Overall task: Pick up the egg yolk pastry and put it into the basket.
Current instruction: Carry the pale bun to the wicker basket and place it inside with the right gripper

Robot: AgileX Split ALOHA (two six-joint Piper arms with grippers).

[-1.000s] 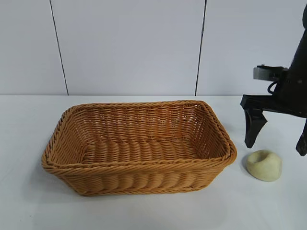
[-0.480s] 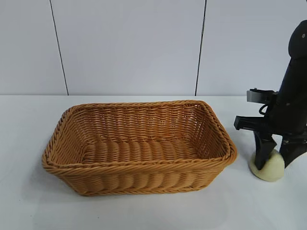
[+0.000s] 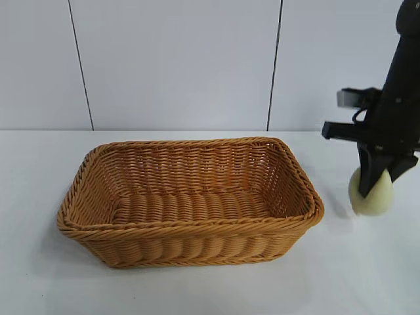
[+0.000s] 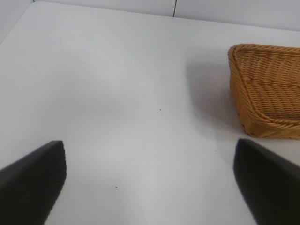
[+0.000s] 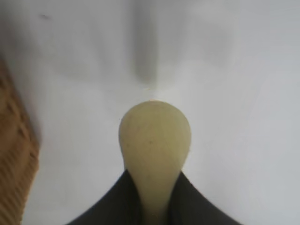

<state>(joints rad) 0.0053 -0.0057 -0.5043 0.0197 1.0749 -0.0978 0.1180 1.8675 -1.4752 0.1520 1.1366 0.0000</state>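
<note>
My right gripper is going to release the egg yolk pastry above the basket, letting it drop near the middle of the basket's bottom (image 3: 197, 202).
The egg yolk pastry (image 3: 375, 195) is a pale yellow-cream lump, squeezed between the fingers of my right gripper (image 3: 378, 182) and hanging above the white table, to the right of the basket. In the right wrist view the pastry (image 5: 154, 140) bulges out beyond the two black fingers (image 5: 117, 201), pinched narrow between them. The basket (image 3: 190, 226) is large, orange-brown woven wicker and empty, in the middle of the table. My left gripper (image 4: 150, 183) is open and empty over bare table, with a basket corner (image 4: 267, 89) farther off.
The white table (image 3: 39, 275) extends around the basket. A pale panelled wall (image 3: 177, 65) stands behind. The basket's braided edge (image 5: 14, 168) shows at the side of the right wrist view.
My right gripper came down over the pastry on the table, shut on it, and has lifted it off the table. The basket has not moved.
</note>
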